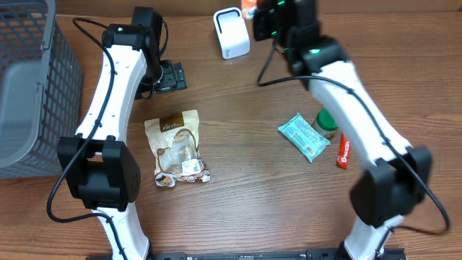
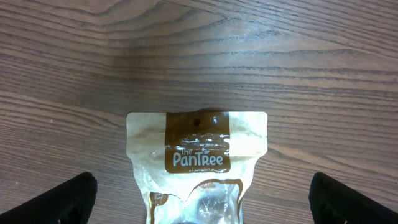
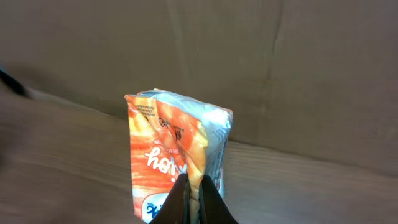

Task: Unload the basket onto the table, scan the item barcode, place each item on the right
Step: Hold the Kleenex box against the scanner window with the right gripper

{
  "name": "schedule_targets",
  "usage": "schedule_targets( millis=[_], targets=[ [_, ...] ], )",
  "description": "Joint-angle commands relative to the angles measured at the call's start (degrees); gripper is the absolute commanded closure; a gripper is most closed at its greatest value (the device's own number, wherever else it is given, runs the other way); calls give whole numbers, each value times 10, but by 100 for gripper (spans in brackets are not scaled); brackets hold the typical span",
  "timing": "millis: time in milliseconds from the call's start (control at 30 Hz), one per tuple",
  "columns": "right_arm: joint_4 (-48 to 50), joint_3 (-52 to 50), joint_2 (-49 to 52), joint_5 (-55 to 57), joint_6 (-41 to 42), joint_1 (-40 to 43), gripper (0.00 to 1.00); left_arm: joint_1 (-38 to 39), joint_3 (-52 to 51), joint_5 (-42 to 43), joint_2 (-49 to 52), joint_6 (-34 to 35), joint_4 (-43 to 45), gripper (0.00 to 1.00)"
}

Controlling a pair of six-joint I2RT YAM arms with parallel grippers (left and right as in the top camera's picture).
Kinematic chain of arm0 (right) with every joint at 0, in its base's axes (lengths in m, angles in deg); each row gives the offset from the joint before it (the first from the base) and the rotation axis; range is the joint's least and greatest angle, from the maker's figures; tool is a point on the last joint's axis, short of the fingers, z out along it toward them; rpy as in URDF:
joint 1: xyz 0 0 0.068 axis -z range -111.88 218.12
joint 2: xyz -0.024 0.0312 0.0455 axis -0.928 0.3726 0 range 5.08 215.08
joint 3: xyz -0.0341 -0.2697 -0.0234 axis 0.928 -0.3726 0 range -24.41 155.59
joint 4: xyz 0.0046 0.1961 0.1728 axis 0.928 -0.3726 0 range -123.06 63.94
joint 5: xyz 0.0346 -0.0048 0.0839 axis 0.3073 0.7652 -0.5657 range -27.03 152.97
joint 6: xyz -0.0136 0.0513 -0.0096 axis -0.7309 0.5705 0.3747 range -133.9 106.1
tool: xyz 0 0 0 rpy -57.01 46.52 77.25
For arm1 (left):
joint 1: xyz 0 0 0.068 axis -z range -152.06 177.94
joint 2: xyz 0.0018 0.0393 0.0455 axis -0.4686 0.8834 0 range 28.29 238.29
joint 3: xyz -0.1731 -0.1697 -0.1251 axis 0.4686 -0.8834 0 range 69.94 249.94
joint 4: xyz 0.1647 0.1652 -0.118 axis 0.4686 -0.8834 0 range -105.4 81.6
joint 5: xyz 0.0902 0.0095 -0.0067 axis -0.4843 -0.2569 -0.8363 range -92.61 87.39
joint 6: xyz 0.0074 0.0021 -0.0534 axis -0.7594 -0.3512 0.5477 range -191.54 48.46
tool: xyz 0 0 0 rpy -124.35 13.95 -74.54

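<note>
My right gripper is to release the orange snack packet next. It will put it on top of the teal packet [image 1: 310, 139], next to the green-lidded jar.
My right gripper [image 3: 193, 194] is shut on the edge of an orange snack packet [image 3: 166, 146], which stands upright in front of a brown wall. In the overhead view that gripper [image 1: 264, 20] is at the table's far edge, with the orange packet [image 1: 249, 7] just right of the white scanner [image 1: 231, 33]. No barcode can be made out on the packet. My left gripper [image 1: 172, 76] is open, its black fingers [image 2: 62, 200] wide apart above the top of a cream and brown Pantree pouch [image 2: 198, 158], not touching it.
The Pantree pouch [image 1: 177, 148] lies flat left of centre. A teal packet [image 1: 304, 136], a green-lidded jar [image 1: 326, 123] and a red tube [image 1: 343, 153] lie at the right. A grey basket [image 1: 29, 79] stands at the far left.
</note>
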Motion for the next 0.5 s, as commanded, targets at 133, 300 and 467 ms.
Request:
schedule_targets(
  millis=[133, 300, 467],
  targets=[
    [84, 10, 109, 127, -266, -29, 96, -1, 8, -4, 0, -9, 1, 0],
    [159, 10, 163, 127, -416, -32, 96, -1, 8, -3, 0, -9, 1, 0],
    [205, 9, 193, 144, -507, -32, 96, -1, 8, -3, 0, -9, 1, 0]
  ],
)
